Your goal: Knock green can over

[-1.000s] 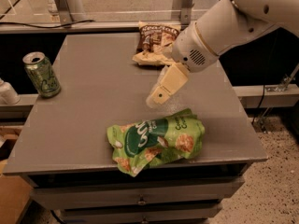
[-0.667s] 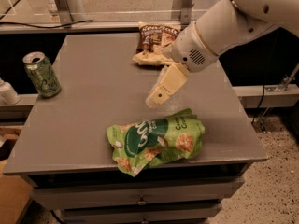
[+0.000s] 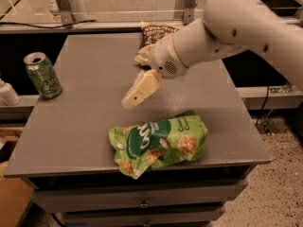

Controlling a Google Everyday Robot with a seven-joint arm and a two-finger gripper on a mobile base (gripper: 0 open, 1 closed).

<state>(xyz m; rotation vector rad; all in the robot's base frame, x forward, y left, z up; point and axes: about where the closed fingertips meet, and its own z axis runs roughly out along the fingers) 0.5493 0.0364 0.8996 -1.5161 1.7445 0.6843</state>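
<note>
My gripper is to head over to the green can next and close its fingers around the can's middle (image 3: 43, 76), below the silver top rim of the can.
The green can (image 3: 42, 74) stands upright at the far left edge of the grey table (image 3: 90, 126); it is small, with a silver top rim and pale scribbly markings. My gripper (image 3: 129, 102) hangs over the middle of the table, pointing down and to the left, well to the right of the can and not touching it. Its beige fingers (image 3: 142, 88) are wide open and hold nothing. The white arm (image 3: 236, 32) reaches in from the upper right.
A large crinkled green snack bag (image 3: 158, 143) lies near the table's front edge, just below the gripper. A brown snack bag (image 3: 154, 34) lies at the back, partly behind the arm. A white object (image 3: 7, 93) stands off the table's left side, next to the can.
The gripper and arm have moved left across the table, closer to the can. The can and both bags have not moved.
</note>
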